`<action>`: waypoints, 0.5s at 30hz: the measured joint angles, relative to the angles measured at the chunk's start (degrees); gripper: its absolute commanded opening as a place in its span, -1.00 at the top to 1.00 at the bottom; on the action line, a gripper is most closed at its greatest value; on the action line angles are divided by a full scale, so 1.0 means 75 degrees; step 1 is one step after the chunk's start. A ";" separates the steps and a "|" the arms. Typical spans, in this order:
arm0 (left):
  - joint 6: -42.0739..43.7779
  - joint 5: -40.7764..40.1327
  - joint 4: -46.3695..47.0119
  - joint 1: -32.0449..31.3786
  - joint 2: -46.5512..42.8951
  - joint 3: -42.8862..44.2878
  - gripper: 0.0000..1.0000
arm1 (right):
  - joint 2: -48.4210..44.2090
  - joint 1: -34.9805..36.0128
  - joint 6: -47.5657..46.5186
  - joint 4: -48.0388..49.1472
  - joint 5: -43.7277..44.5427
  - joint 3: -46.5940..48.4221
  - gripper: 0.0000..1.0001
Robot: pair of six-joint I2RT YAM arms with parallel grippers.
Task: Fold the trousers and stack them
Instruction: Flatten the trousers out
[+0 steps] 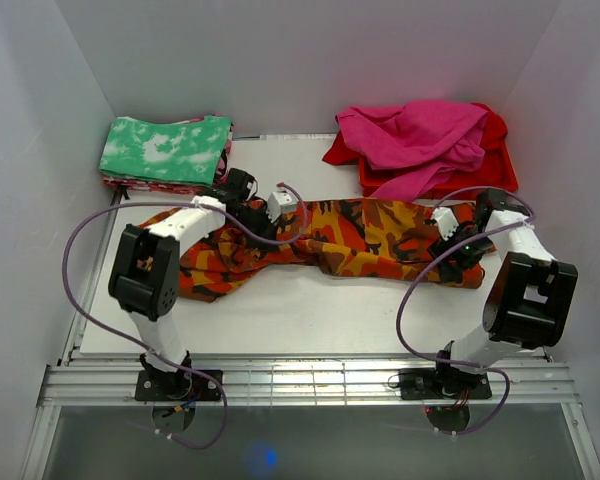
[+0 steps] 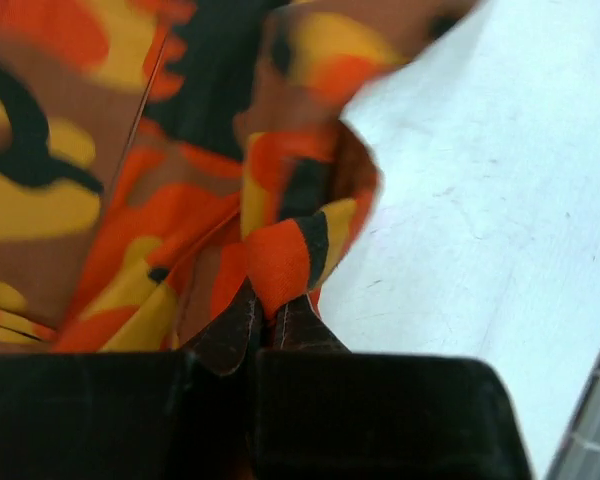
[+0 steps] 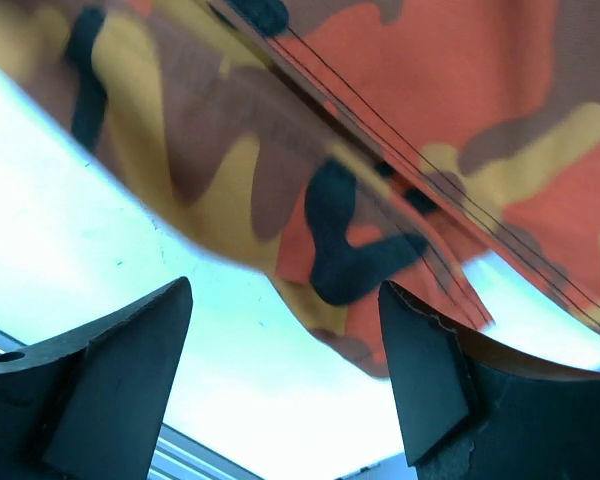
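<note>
The near trouser leg lies crumpled against the far leg, so next my right gripper takes its near edge (image 3: 305, 297) close to the hem and pulls it clear toward the rail.
The camouflage trousers (image 1: 360, 238) lie stretched across the middle of the white table in orange, red, yellow and dark brown. My left gripper (image 1: 268, 212) sits over their left part. In the left wrist view it (image 2: 270, 310) is shut on a pinched fold of the trousers (image 2: 280, 255). My right gripper (image 1: 458, 240) is at the trousers' right end. In the right wrist view it (image 3: 285, 305) is open, with the cloth edge (image 3: 380, 200) just beyond the fingertips and touching the right finger (image 3: 420, 370).
A folded stack topped by green-and-white mottled cloth (image 1: 166, 150) lies at the back left. A heap of magenta and red garments (image 1: 425, 145) lies at the back right. White walls enclose the table (image 1: 320, 320); a metal rail (image 1: 310, 385) runs along the near edge.
</note>
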 measured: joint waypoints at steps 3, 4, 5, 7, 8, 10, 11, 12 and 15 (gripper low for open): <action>-0.1099 0.0565 -0.0117 0.0950 0.1125 0.0297 1.00 | -0.0545 0.0000 -0.0143 -0.0210 -0.0009 0.0012 -0.59; -0.1396 0.0734 -0.0160 0.1192 0.1361 0.0425 1.00 | -0.0743 0.0000 -0.0227 -0.0315 -0.0017 0.0017 -0.57; -0.1614 0.0877 -0.0216 0.1390 0.1512 0.0533 1.00 | -0.0901 0.0000 -0.0312 -0.0399 -0.0026 0.0017 -0.56; -0.2037 0.1113 -0.0309 0.1719 0.1740 0.0772 0.96 | -0.1285 -0.0003 -0.0560 -0.0583 -0.0055 -0.0023 -0.57; -0.2180 0.1183 -0.0347 0.1859 0.1810 0.0857 0.93 | -0.1480 -0.0003 -0.0670 -0.0592 -0.0067 -0.0114 -0.58; -0.2328 0.1265 -0.0484 0.2028 0.1973 0.1017 0.80 | -0.1859 -0.0003 -0.0895 -0.0597 -0.0067 -0.0411 -0.64; -0.2381 0.1309 -0.0542 0.2055 0.2057 0.1075 0.77 | -0.2028 -0.0003 -0.0988 -0.0586 -0.0076 -0.0600 -0.67; -0.2410 0.1341 -0.0589 0.2057 0.2154 0.1110 0.71 | -0.2119 0.0000 -0.1043 -0.0554 -0.0087 -0.0752 -0.69; -0.2468 0.1402 -0.0711 0.2028 0.2361 0.1125 0.60 | -0.2139 0.0023 -0.1145 -0.0522 -0.0248 -0.0927 -0.73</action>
